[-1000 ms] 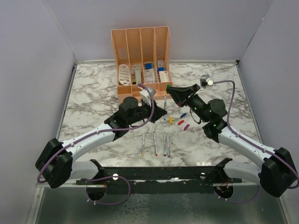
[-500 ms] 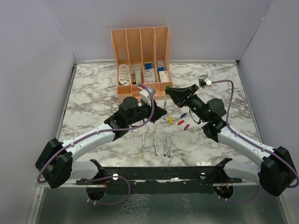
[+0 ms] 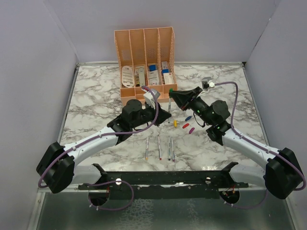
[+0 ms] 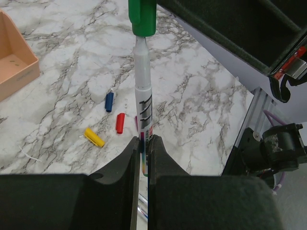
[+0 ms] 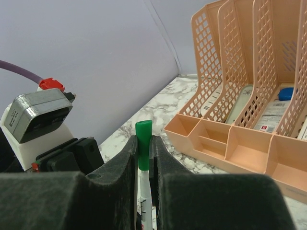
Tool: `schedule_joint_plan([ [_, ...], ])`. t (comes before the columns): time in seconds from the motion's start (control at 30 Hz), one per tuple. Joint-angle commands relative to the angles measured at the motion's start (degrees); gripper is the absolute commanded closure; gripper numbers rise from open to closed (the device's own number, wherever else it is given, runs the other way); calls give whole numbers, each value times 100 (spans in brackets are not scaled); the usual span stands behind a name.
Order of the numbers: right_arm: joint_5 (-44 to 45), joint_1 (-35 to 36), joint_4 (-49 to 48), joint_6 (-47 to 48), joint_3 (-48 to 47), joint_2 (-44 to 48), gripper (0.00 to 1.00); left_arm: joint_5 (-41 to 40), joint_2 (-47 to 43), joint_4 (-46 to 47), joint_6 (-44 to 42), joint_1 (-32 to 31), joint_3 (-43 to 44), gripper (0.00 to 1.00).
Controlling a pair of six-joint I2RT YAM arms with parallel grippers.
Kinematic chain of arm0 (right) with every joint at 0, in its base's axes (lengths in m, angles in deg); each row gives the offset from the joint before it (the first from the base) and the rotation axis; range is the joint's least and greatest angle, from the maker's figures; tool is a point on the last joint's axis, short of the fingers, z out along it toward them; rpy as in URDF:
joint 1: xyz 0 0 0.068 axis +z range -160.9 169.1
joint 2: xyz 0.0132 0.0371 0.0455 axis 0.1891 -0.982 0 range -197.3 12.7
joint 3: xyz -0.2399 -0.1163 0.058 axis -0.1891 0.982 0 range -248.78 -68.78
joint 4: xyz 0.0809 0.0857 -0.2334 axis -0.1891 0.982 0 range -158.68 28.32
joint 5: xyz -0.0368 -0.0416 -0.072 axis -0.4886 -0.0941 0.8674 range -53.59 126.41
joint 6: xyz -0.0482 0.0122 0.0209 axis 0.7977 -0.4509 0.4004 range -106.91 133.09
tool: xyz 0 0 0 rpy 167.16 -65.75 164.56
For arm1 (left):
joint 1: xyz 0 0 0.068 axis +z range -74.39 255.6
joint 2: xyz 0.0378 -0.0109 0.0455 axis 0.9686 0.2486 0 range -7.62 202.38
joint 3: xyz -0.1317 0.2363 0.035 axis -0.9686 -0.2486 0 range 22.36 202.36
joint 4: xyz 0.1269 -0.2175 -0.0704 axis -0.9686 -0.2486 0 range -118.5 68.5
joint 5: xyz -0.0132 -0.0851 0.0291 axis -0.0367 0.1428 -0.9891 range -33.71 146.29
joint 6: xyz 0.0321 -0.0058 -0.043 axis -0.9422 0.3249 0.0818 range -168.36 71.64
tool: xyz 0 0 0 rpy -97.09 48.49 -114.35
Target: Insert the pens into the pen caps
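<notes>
Next, my left gripper lets go of the green-capped pen on the bare marble [image 3: 131,116] just in front of the peach organizer.
My left gripper [image 3: 167,115] [image 4: 143,143] is shut on a grey-white pen [image 4: 143,96] [image 3: 170,106] and holds it upright above the table. My right gripper [image 3: 173,92] [image 5: 144,143] is shut on the green cap [image 5: 143,138] [image 4: 142,19] [image 3: 171,89]. The cap sits on the pen's top end. The pen's barrel [image 5: 145,191] shows between the right fingers below the cap. Several more pens [image 3: 159,147] lie side by side near the front. The yellow [image 3: 175,123], blue [image 3: 188,118], red [image 3: 185,125] and magenta [image 3: 192,130] caps lie on the marble.
The peach organizer [image 3: 145,62] [image 5: 249,96] with white and blue boxed items stands at the back centre, just behind both grippers. Grey walls close in the marble table [image 3: 96,105] on three sides. A black rail [image 3: 163,177] runs along the front edge.
My right gripper with the green cap has edged slightly left, toward the pen's top. The left arm and the pens and caps on the table have not moved.
</notes>
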Motion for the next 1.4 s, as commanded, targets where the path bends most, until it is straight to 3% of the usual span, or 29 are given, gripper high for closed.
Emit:
schedule_joint_plan([
  [0.0,-103,26,-106,115,-58,-41,99,-110,-99,189,-50,-28,123,100],
  [0.77,-529,26,155,38,215,-161,99,-273,-141,407,71,-30,477,100],
  [1.37,-859,26,793,149,182,-339,99,-922,-361,932,152,-24,752,100],
])
